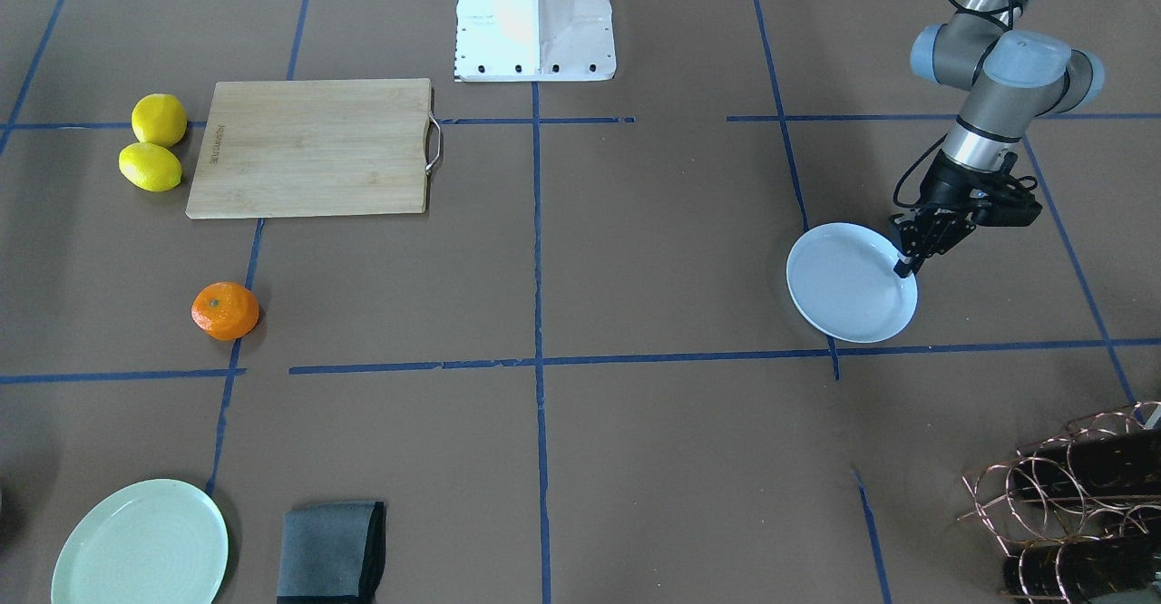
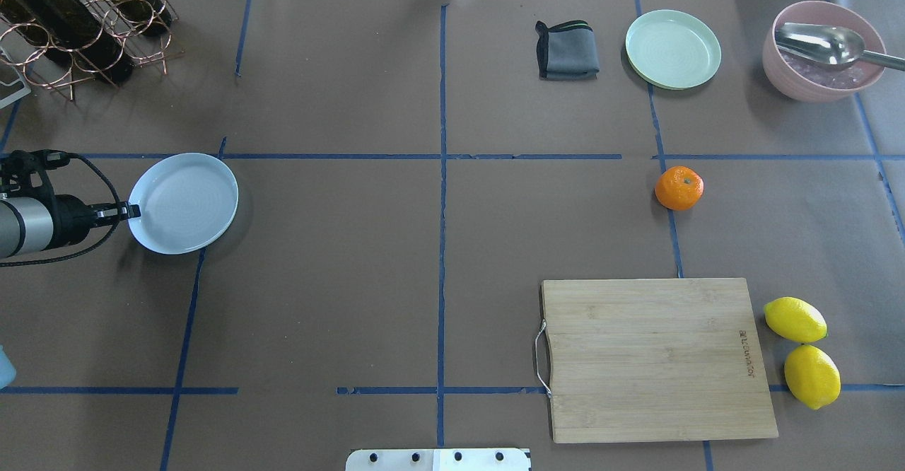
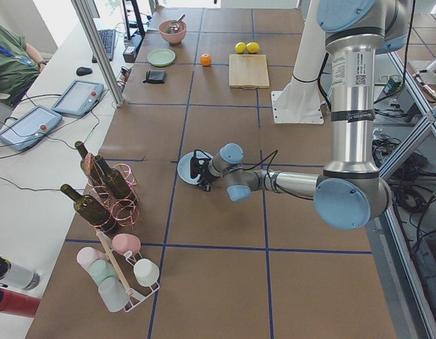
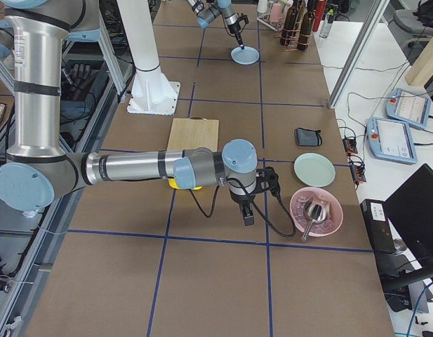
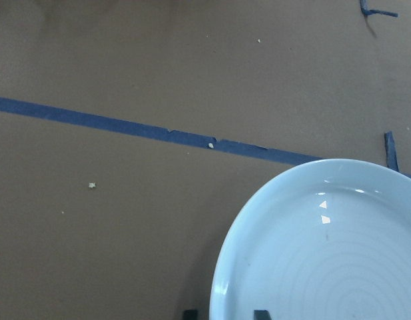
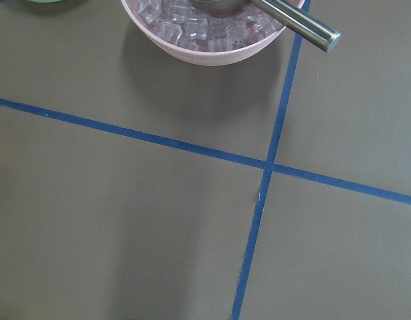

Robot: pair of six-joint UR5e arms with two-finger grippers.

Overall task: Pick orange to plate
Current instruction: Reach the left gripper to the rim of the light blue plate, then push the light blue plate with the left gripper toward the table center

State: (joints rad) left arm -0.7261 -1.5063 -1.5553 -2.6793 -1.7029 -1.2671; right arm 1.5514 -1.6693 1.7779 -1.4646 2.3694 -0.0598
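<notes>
The robot's left gripper will put the bluish-white plate down on the middle blue line [image 1: 540,283], just base-side of its tape crossing.
The orange [image 2: 679,188] rests on the brown table on the right half, beyond the cutting board, with no gripper near it. The bluish-white plate [image 2: 185,202] sits far off on the left half. My left gripper [image 2: 134,209] is at the plate's near-left rim. In the left wrist view its two fingertips [image 5: 260,313] straddle the rim of the plate [image 5: 325,253] closely, still open around it. My right gripper [image 4: 248,214] hangs high over the table in front of the pink bowl. It shows only in the exterior right view, so I cannot tell whether it is open or shut.
A wooden cutting board [image 2: 654,358] lies near the robot's base, with two lemons [image 2: 795,320] beside it. A pale green plate [image 2: 673,48], a folded grey cloth [image 2: 565,50] and a pink bowl of ice with a metal spoon [image 2: 820,54] line the far edge. A wine rack [image 2: 78,18] stands far left.
</notes>
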